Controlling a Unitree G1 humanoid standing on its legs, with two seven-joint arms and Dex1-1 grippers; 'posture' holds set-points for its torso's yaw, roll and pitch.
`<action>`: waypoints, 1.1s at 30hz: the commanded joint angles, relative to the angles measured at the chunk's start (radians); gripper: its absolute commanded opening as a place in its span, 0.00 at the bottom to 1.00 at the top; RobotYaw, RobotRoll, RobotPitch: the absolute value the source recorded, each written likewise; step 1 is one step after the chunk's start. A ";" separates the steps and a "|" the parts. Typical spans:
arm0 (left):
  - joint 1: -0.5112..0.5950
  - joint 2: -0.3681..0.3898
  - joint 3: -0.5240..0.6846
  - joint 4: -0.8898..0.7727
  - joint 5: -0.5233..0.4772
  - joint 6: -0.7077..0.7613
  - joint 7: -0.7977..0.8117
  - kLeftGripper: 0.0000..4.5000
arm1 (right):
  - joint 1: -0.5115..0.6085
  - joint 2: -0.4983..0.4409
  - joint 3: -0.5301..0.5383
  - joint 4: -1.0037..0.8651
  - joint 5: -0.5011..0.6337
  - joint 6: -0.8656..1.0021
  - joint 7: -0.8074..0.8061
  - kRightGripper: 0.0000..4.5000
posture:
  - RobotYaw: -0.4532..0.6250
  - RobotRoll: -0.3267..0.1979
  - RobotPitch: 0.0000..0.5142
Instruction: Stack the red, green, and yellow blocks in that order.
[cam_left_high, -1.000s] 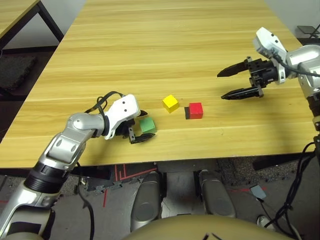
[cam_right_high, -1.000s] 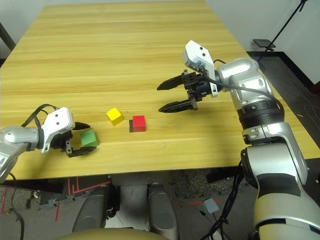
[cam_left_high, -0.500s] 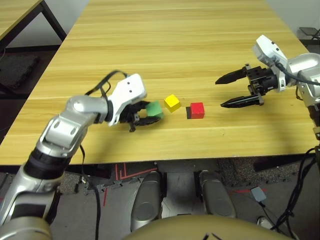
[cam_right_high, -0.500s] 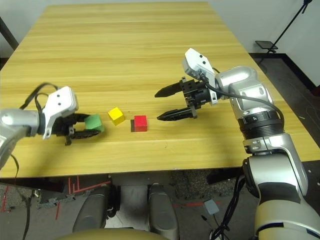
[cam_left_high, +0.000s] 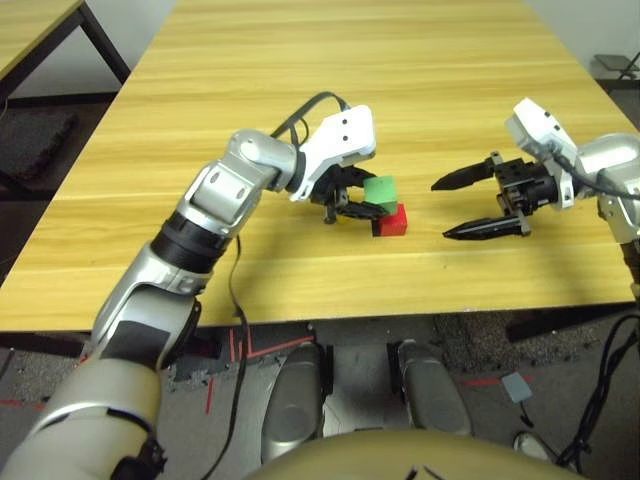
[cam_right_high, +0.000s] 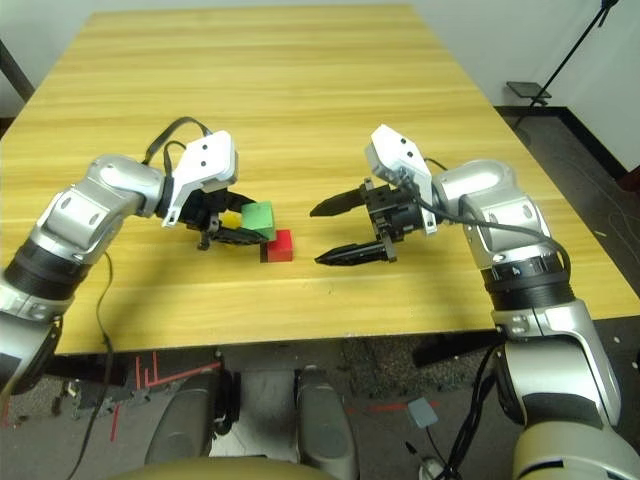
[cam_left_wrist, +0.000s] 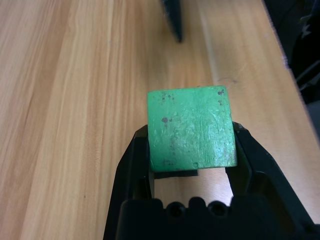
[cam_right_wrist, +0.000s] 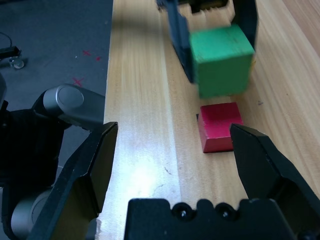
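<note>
My left gripper will put the green block down flat on top of the red block (cam_left_high: 398, 205), near the front edge of the table, and let go.
My left gripper (cam_left_high: 372, 198) is shut on the green block (cam_left_high: 380, 189) and holds it off the table, just above and slightly to the left of the red block (cam_left_high: 392, 221). The left wrist view has the green block (cam_left_wrist: 191, 127) clamped between both fingers. The red block (cam_right_wrist: 218, 127) lies flat on the table with the green block (cam_right_wrist: 220, 60) hanging just beyond it. Only a sliver of the yellow block (cam_right_high: 232, 217) peeks out behind the left fingers. My right gripper (cam_left_high: 441, 210) stands open, empty, a short way right of the red block.
A flat black square patch (cam_left_high: 375, 226) lies against the red block's left side. The wooden table (cam_left_high: 330, 80) stretches bare to the back. Its front edge (cam_left_high: 330, 315) runs close to the blocks. A second table (cam_left_high: 30, 30) stands at far left.
My left gripper has carried the green block rightward, past the yellow block, and higher, to just above the red block. The right gripper stays open, shifted only slightly.
</note>
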 joint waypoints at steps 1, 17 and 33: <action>-0.019 -0.030 -0.016 0.079 0.047 -0.074 -0.017 0.47 | 0.023 -0.025 -0.034 -0.028 0.016 0.016 -0.015 1.00 | 0.56 0.43 0.18; -0.048 -0.129 0.003 0.170 0.102 -0.048 -0.001 0.47 | 0.008 -0.050 -0.039 0.075 -0.020 -0.056 -0.039 1.00 | 0.55 0.43 0.20; -0.036 -0.125 -0.001 0.185 0.130 -0.051 -0.022 0.47 | 0.013 -0.045 -0.042 0.045 -0.007 -0.022 -0.065 1.00 | 0.54 0.44 0.21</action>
